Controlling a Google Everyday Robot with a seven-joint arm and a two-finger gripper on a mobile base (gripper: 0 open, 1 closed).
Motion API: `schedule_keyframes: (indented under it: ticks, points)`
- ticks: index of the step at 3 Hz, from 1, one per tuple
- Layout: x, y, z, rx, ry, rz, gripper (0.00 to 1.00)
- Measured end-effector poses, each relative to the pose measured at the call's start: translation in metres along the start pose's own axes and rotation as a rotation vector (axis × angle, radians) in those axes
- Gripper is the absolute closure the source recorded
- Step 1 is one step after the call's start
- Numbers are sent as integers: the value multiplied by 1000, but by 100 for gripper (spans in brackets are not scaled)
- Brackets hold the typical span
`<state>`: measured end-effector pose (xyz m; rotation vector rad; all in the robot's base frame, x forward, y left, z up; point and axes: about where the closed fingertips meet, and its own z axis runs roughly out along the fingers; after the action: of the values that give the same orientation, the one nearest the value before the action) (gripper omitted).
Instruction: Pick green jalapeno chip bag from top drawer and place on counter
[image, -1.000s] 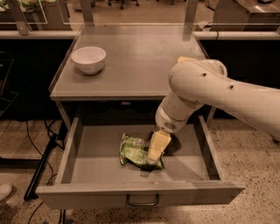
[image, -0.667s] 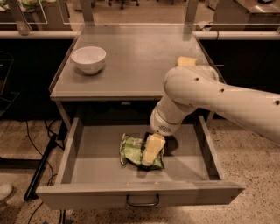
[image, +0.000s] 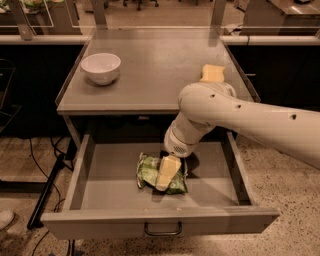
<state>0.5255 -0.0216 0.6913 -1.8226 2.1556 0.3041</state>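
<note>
The green jalapeno chip bag is in the open top drawer, and my gripper needs to close on it at the bag's side (image: 175, 175) nearest my arm.
The green jalapeno chip bag (image: 149, 172) lies crumpled on the floor of the open top drawer (image: 107, 172), a little left of its middle. My gripper (image: 165, 179) reaches down into the drawer from the right and is just above the bag, covering its middle. The white arm (image: 235, 117) crosses over the drawer's right half and the front right corner of the counter (image: 155, 60). The drawer's dark loop handle (image: 163, 230) is at the front panel.
A white bowl (image: 101, 67) stands on the counter at the left. A yellow sponge (image: 212, 73) lies on the counter at the right, just behind my arm. Low clear rails run along the counter's sides. Cables lie on the floor at the left.
My arm has swung left and lower, which uncovers the yellow sponge on the counter. The gripper has shifted slightly left over the bag. The bag has not moved.
</note>
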Motion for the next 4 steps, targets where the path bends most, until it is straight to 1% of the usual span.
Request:
schedule_keyframes:
  ticks: [1, 2, 3, 4]
  points:
    - [-3, -7, 16, 3, -10, 1, 0]
    - [-5, -20, 35, 4, -12, 2, 0]
    - [-1, -24, 47, -11, 6, 14, 0]
    - [4, -21, 51, -15, 12, 24, 0]
